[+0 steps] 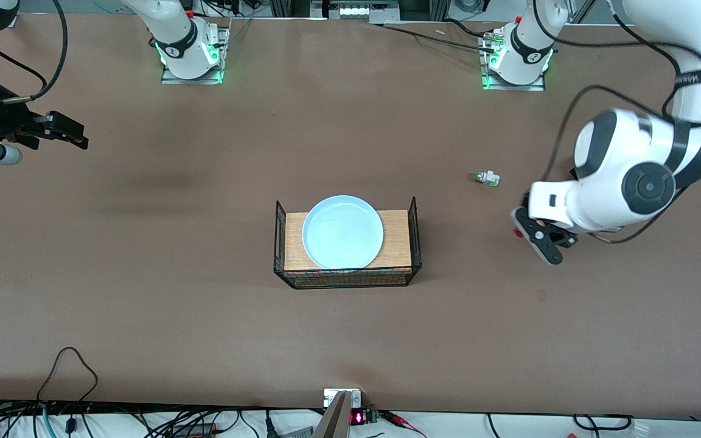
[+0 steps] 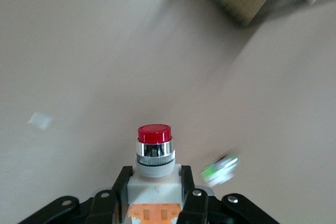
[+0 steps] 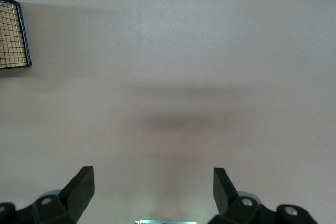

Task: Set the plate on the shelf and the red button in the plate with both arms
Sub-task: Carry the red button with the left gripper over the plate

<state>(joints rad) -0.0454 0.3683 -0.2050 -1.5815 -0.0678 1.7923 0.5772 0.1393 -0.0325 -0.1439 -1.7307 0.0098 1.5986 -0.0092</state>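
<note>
My left gripper needs to let go of the red button on the middle of the light-blue plate (image 1: pixel 345 230) in the basket.
The pale light-blue plate (image 1: pixel 342 232) lies on a wooden board inside a black wire basket (image 1: pixel 279 243) at the table's middle. My left gripper (image 1: pixel 538 238) is shut on the red button (image 2: pixel 155 153), gripping its whitish body with the red cap pointing away from the wrist; the cap shows as a small red spot in the front view (image 1: pixel 517 232). The gripper is over bare table toward the left arm's end, apart from the basket. My right gripper (image 1: pixel 73 137) is open and empty (image 3: pixel 152 177), over the table at the right arm's end.
A white button with a green cap (image 1: pixel 487 178) lies on the table between the basket and the left gripper, farther from the front camera; it also shows in the left wrist view (image 2: pixel 219 170). A corner of the basket (image 3: pixel 13 35) shows in the right wrist view.
</note>
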